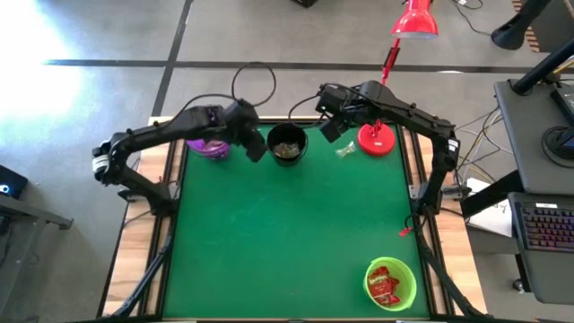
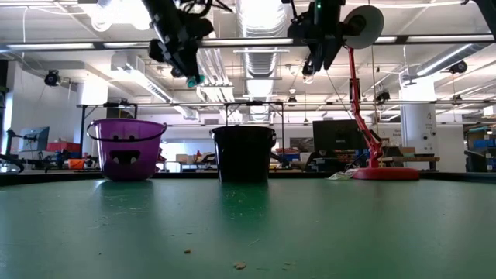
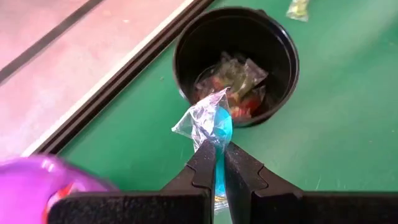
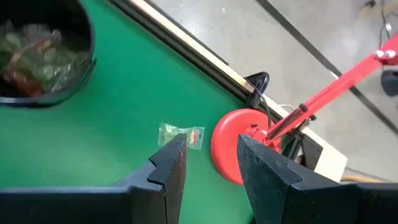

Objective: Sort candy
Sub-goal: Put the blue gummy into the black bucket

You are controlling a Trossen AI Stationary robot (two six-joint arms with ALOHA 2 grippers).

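I should release the blue candy from my left gripper on top of the wrapped candies in the black bowl (image 1: 286,150) (image 3: 234,90).
My left gripper (image 3: 219,149) hangs in the air between the purple bowl (image 1: 209,146) and the black bowl (image 3: 236,62), shut on a blue candy in a clear wrapper (image 3: 210,123). The black bowl holds several clear and greenish wrapped candies (image 3: 239,84). My right gripper (image 4: 211,155) is open, up in the air over one greenish wrapped candy (image 4: 181,135) that lies flat on the green mat beside the red lamp base (image 4: 239,152). The green bowl (image 1: 390,283) at the near right corner holds red candies. My left gripper pinches the blue candy between its two fingers (image 3: 202,163), which point down from above. One twisted end of the clear wrapper (image 3: 193,121) sticks out past the fingertips. The candy is lifted clear of the table (image 2: 194,80).
A red desk lamp stands at the far right of the mat, its base (image 1: 377,137) near my right gripper. A small red tag hangs by the cable at the mat's right edge. The middle of the green mat (image 1: 287,233) is bare. Wooden table edges border the mat.
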